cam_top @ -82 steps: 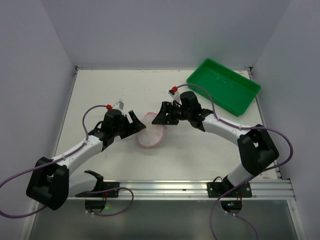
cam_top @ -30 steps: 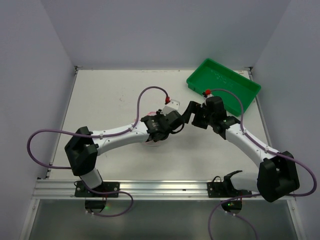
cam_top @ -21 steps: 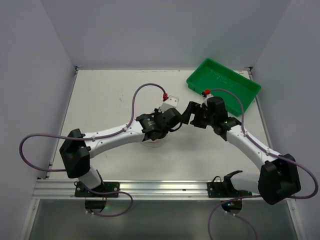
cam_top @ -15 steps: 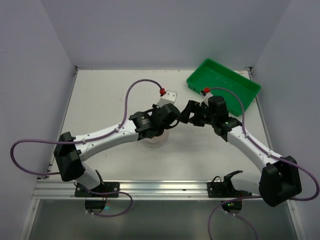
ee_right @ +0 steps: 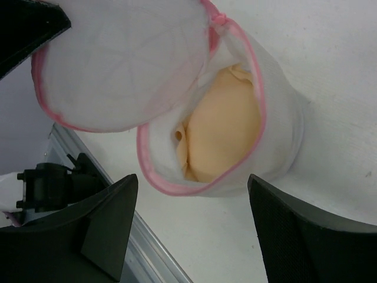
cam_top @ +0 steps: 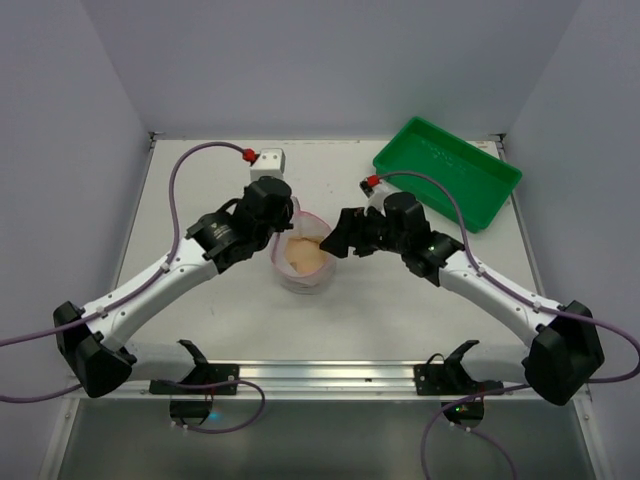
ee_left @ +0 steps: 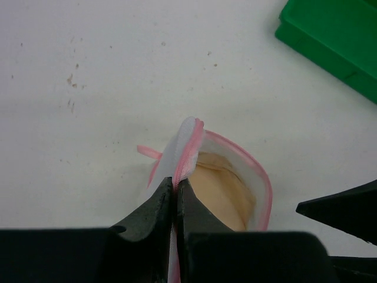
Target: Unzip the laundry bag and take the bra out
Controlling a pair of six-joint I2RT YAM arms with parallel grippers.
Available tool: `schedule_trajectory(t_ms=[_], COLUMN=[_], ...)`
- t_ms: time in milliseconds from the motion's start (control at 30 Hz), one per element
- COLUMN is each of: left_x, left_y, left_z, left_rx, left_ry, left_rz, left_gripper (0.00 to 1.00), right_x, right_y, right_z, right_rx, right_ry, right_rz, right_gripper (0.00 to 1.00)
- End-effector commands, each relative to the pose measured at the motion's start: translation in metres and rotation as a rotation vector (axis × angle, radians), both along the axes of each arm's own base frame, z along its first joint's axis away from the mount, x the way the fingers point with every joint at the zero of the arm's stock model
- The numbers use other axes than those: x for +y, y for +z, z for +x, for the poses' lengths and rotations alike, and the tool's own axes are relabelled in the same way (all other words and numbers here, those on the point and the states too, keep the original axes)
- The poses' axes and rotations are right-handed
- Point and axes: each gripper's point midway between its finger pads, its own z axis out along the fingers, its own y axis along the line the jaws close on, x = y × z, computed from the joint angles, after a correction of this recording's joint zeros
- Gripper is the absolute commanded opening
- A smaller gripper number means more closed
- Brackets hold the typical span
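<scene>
I need to have my left gripper, which holds only the bag's lid flap, lay the lid flap back and grip the bag's rim (cam_top: 275,262) before my right gripper lifts the bra.
The laundry bag (cam_top: 291,279) lies mid-table, its white mesh lid flap (ee_right: 123,65) with pink zip trim lifted upright. Inside the open mouth sits the peach bra (cam_top: 304,258), also plain in the right wrist view (ee_right: 224,130) and the left wrist view (ee_left: 219,194). My left gripper (cam_top: 286,220) is shut on the flap's pink edge (ee_left: 187,147), its fingertips pinched together (ee_left: 175,181). My right gripper (cam_top: 336,243) hangs open just right of the bag's mouth, its fingers (ee_right: 112,218) straddling the near rim (ee_right: 177,187) without touching it.
A green plastic tray (cam_top: 447,172) stands at the back right corner and shows in the left wrist view (ee_left: 336,35). A thin pink pull ribbon (ee_left: 148,152) trails from the bag on the table. The metal rail (cam_top: 330,377) runs along the near edge.
The left arm swung back to the left and drew the flap up, baring the bra. The right gripper moved left toward the bag's mouth, and its fingers narrowed a little.
</scene>
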Motion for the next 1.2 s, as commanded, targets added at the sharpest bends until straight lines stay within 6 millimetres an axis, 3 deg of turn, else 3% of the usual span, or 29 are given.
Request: schedule_trajectory(t_ms=[0,200,300,400,467,567,733,800,867,1000,1100,1133,1167], left_x=[-0.005,0.001,0.006,0.016,0.022,0.032,0.077,0.089,0.100,0.117,0.132,0.135,0.133], left_y=[0.025,0.022,0.026,0.032,0.037,0.039,0.025,0.023,0.009,0.005,0.002,-0.003,-0.008], left_z=[0.001,-0.003,-0.003,-0.001,-0.001,0.001,0.011,0.019,0.027,0.056,0.077,0.084,0.085], left_rx=[-0.069,-0.059,-0.065,-0.083,-0.097,-0.114,-0.157,-0.197,-0.199,-0.262,-0.263,-0.250,-0.219], left_ry=[-0.024,-0.018,-0.007,0.010,0.018,0.026,0.148,0.189,0.222,0.310,0.381,0.394,0.377], left_rz=[-0.084,-0.093,-0.100,-0.090,-0.080,-0.032,0.176,0.233,0.276,0.293,0.297,0.298,0.293], left_gripper=[0.04,0.04,0.04,0.04,0.04,0.04,0.08,0.15,0.33,0.37,0.66,0.86,0.93], right_x=[0.016,0.054,0.070,0.074,0.070,0.060,0.044,0.041,0.041,0.045,0.050,0.050,0.052], right_y=[0.045,0.064,0.043,0.008,-0.024,-0.053,-0.075,-0.077,-0.077,-0.077,-0.071,-0.069,-0.065], right_z=[0.017,0.014,0.013,0.018,0.018,0.022,0.018,0.017,0.018,0.016,0.015,0.016,0.017], right_rx=[-0.191,-0.234,-0.178,-0.096,-0.034,0.000,0.008,0.000,-0.005,-0.002,-0.011,-0.016,-0.023], right_ry=[0.015,0.134,0.163,0.138,0.111,0.065,0.042,0.041,0.047,0.072,0.090,0.091,0.091], right_rz=[0.002,0.039,0.017,-0.010,-0.057,-0.124,-0.200,-0.211,-0.220,-0.222,-0.214,-0.215,-0.209], right_gripper=[0.76,0.69,0.67,0.65,0.64,0.64,0.68,0.69,0.70,0.71,0.72,0.73,0.73])
